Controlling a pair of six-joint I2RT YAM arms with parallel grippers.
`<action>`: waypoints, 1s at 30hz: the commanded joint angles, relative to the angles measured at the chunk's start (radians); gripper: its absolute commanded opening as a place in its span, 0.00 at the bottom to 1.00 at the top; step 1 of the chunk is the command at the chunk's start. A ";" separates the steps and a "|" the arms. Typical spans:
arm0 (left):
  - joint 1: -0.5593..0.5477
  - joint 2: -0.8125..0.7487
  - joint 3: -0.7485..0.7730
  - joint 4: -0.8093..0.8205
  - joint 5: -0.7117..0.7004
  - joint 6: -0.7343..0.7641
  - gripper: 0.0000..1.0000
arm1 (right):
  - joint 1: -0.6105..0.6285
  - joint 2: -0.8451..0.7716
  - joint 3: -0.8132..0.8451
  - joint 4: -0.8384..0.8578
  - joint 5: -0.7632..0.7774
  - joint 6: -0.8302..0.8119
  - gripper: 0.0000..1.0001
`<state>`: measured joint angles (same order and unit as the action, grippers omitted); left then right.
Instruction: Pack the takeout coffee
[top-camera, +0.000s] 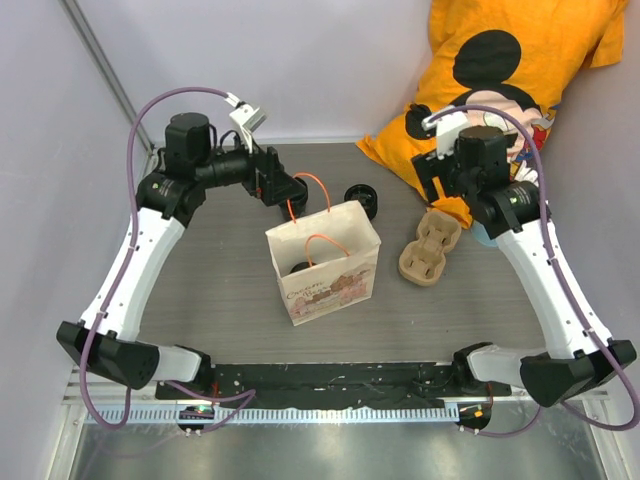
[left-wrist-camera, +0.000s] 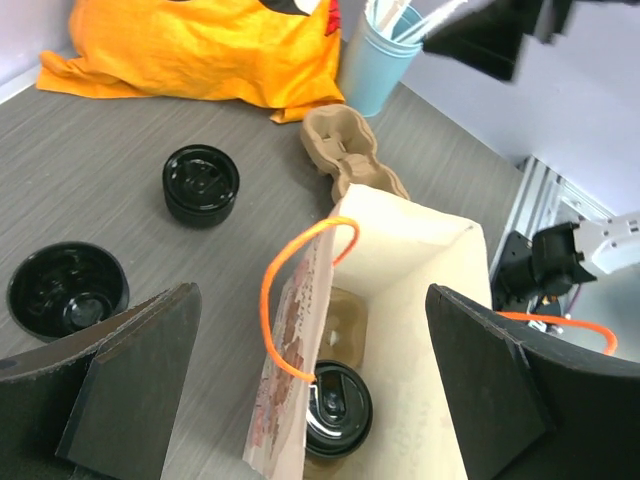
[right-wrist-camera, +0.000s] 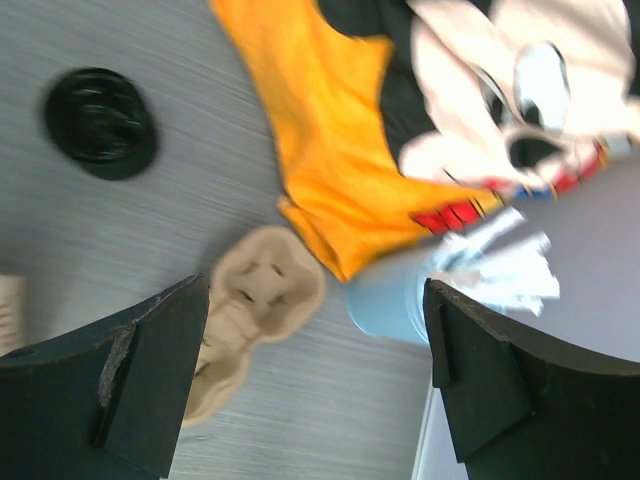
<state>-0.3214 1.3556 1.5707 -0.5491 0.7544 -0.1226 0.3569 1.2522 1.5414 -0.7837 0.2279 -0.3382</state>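
Note:
The light blue cup has the upper part of a white straw (top-camera: 523, 174) (right-wrist-camera: 490, 272) standing in it, and my right gripper will go there next and close on that part.
A cream paper bag (top-camera: 325, 262) with orange handles stands open mid-table. In the left wrist view a lidded black cup (left-wrist-camera: 338, 408) sits at the bottom of the bag (left-wrist-camera: 420, 260), on a beige carrier inside it. A second lidded black cup (top-camera: 362, 200) stands on the table behind the bag; it also shows in the left wrist view (left-wrist-camera: 201, 184) and the right wrist view (right-wrist-camera: 100, 122). Another round black piece (left-wrist-camera: 67, 288), dark inside, lies by it. My left gripper (top-camera: 288, 190) (left-wrist-camera: 310, 295) is open and empty above the bag's far edge. My right gripper (top-camera: 437, 180) (right-wrist-camera: 315, 290) is open and empty above the carrier.
A beige pulp cup carrier (top-camera: 430, 247) (right-wrist-camera: 255, 300) lies right of the bag. A light blue cup of white straws (right-wrist-camera: 390, 295) (left-wrist-camera: 385, 60) stands beside it, against an orange printed cloth (top-camera: 520, 70) at the back right. Walls close in on both sides.

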 joint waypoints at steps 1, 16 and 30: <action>-0.004 -0.047 0.081 -0.063 0.082 0.078 1.00 | -0.105 -0.075 -0.069 0.136 0.071 -0.001 0.91; 0.010 -0.130 0.124 -0.247 -0.237 0.207 1.00 | -0.657 -0.066 -0.170 0.170 -0.191 0.090 0.84; 0.062 -0.159 0.031 -0.226 -0.293 0.187 1.00 | -0.771 0.081 -0.234 0.333 -0.414 0.183 0.68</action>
<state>-0.2794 1.2152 1.6112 -0.7834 0.4595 0.0635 -0.4099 1.3045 1.2903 -0.5613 -0.1223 -0.2115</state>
